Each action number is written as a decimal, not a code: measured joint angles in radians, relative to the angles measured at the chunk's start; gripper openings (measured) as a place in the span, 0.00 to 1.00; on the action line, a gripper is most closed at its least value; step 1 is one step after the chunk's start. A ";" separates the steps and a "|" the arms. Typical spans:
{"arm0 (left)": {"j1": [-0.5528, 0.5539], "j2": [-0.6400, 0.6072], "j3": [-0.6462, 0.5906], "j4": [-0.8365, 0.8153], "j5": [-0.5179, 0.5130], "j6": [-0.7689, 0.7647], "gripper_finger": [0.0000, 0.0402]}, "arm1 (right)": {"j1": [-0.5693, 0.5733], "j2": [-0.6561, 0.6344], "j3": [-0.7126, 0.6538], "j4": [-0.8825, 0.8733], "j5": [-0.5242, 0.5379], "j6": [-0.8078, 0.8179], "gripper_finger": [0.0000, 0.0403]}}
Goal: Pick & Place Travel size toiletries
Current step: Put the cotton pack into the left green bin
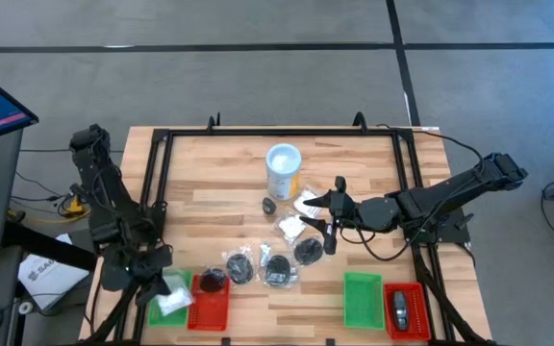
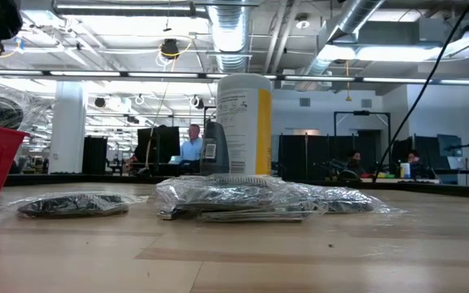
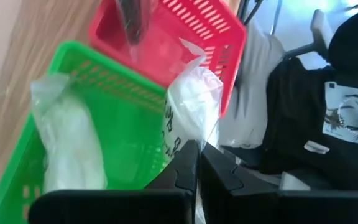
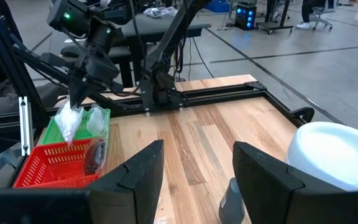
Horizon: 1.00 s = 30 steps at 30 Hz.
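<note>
My left gripper is to release the white packet in the green tray, just nearer than the second white packet [image 1: 173, 302] [image 3: 151, 160]. The packet it holds is now over that tray.
My left gripper [image 3: 197, 163] is at the table's near left corner, over a green tray [image 1: 159, 309], shut on a clear-wrapped white packet [image 3: 191, 109]. A second white packet [image 3: 67, 146] lies in that tray. The red tray [image 1: 210, 306] beside it holds a black round packet [image 1: 212, 280]. More wrapped packets, white [image 1: 291, 227] and black round [image 1: 278, 270], lie at mid-table. My right gripper [image 4: 194, 174] hovers open above them, next to the white tub [image 1: 284, 168], with nothing between its fingers. My left gripper pinches the white packet by an edge of its clear wrap [image 3: 189, 135] between its two shut fingers. The fingers slant downward over the green tray. In the right wrist view the packet [image 4: 67, 124] hangs below the fingers, over the tray; whether it touches the tray I cannot tell.
A second green tray [image 1: 362, 298] and a red tray [image 1: 419, 300] holding a dark grey piece [image 1: 401, 309] stand at the near right. A black frame [image 1: 157, 168] borders the table. The tall tub [image 2: 243, 122] stands behind the packets [image 2: 234, 199].
</note>
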 joint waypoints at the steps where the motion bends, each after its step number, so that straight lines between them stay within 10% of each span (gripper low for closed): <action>1: -0.001 0.000 0.000 -0.005 0.012 -0.011 0.00 | 0.000 0.000 0.000 0.000 0.000 0.000 0.45; 30: 0.001 -0.012 0.001 -0.119 0.063 -0.081 0.00 | -0.008 0.000 0.000 0.001 0.000 0.001 0.45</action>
